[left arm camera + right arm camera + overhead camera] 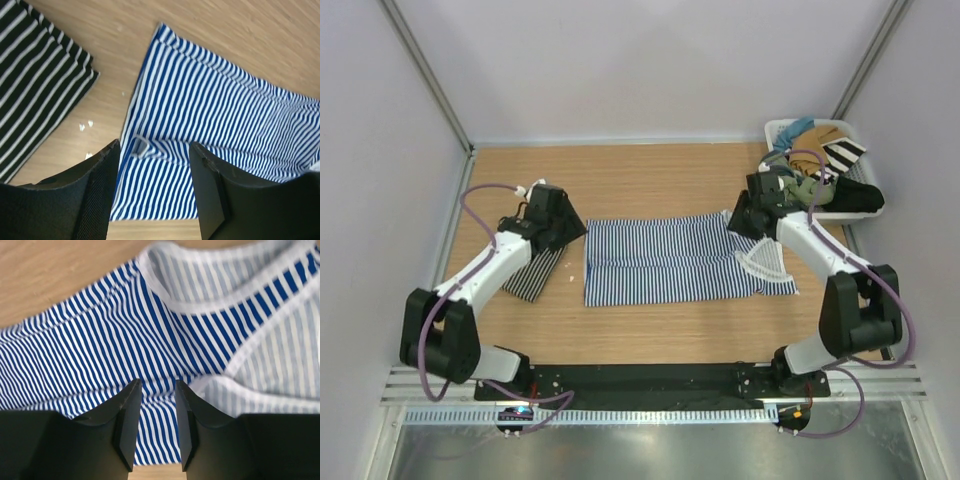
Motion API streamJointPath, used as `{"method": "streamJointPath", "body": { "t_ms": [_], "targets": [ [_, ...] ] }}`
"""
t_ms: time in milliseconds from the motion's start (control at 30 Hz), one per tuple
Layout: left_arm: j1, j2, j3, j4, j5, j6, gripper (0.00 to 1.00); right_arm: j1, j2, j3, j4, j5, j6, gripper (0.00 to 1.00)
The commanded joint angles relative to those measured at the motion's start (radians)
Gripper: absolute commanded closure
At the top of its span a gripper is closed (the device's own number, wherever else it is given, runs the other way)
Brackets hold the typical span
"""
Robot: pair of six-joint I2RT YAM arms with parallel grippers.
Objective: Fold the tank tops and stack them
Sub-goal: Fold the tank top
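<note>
I should close my left gripper on the far hem corner (pixel 590 222) (pixel 162 30) of the blue-and-white tank top, at the end closest to the black-and-white tank top.
The blue-and-white tank top (pixel 670 260) lies flat across the middle of the table, folded into a long band, with its white-trimmed neckline (pixel 200 305) at the right end. The folded black-and-white tank top (pixel 535 272) rests on the wood to its left, partly under my left arm. My left gripper (pixel 154 145) hovers over the blue top's left end (pixel 200 100), open, with nothing between the fingers. Above the right end, near the neckline, my right gripper (pixel 156 385) stands open too, its jaws a narrower gap apart with only cloth below.
A white basket (pixel 775 130) with tan, green, teal and black clothes and a bold striped cloth stands at the back right, close behind my right arm. Small white scraps (pixel 85 125) lie on the wood between the two tops.
</note>
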Motion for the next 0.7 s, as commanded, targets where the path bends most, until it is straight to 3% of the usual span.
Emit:
{"method": "streamJointPath", "body": {
  "t_ms": [0,200,400,667],
  "targets": [
    [0.065,0.124,0.098,0.065,0.018,0.047,0.42,-0.021,0.103,0.128,0.050,-0.008,-0.062,0.59],
    [0.105,0.369,0.294,0.074,0.016,0.107,0.43,-0.028,0.332,0.318,0.042,0.032,-0.128,0.56],
    [0.117,0.501,0.431,0.037,0.059,0.156,0.43,-0.029,0.450,0.424,0.058,-0.002,-0.158,0.52],
    [0.115,0.598,0.468,0.039,0.104,0.153,0.42,-0.032,0.568,0.517,0.047,0.000,-0.158,0.63]
  ]
}}
